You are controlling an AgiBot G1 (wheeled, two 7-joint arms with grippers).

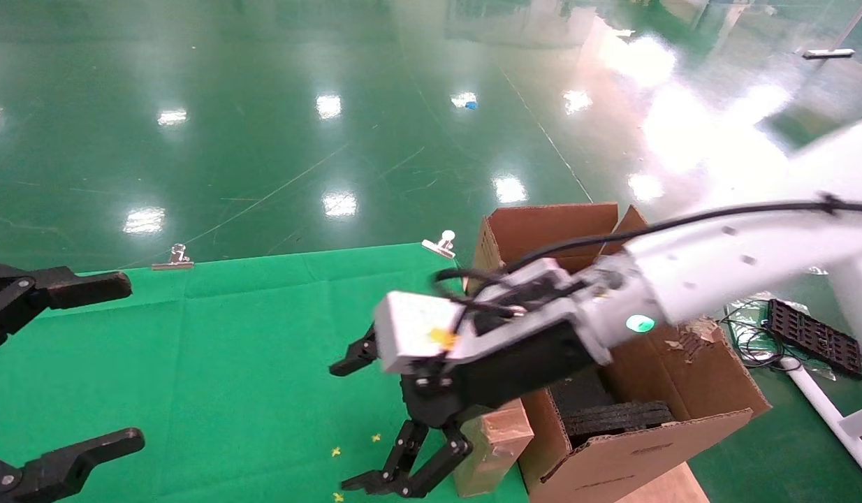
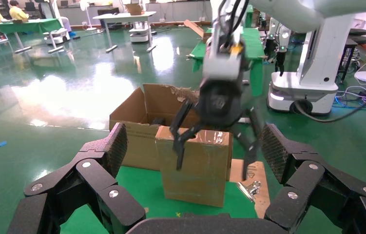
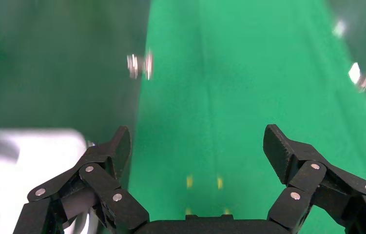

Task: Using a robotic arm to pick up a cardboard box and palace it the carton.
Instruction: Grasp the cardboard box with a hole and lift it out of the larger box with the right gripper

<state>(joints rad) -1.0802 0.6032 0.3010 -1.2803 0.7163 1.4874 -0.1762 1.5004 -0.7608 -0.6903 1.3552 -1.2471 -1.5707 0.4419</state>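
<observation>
The robot's right gripper needs to next go to the cardboard box beside the carton and close across the near end of the box's top (image 1: pixel 507 427).
The slim reddish-brown cardboard box (image 1: pixel 497 447) stands upright on the green cloth, against the near left wall of the large tan carton (image 1: pixel 682 381). Black foam inserts (image 1: pixel 612 416) lie inside the carton. The white robotic arm, my right arm, reaches in from the right. Its gripper (image 1: pixel 375 426) is open and empty, just above and left of the box top. In the left wrist view the right gripper (image 2: pixel 215 146) spreads its fingers over the top of the box (image 2: pixel 195 175), in front of the carton (image 2: pixel 137 117). The right wrist view shows its gripper (image 3: pixel 196 141) over cloth only. My left gripper (image 1: pixel 123 363) is open at the left edge.
The green cloth (image 1: pixel 249 363) is held by binder clips (image 1: pixel 171 258) (image 1: pixel 439 244). Small yellow marks (image 1: pixel 337 452) lie near the right gripper. A flat cardboard sheet (image 1: pixel 661 489) lies under the carton. A black tray and cables (image 1: pixel 812 335) lie on the floor at the right.
</observation>
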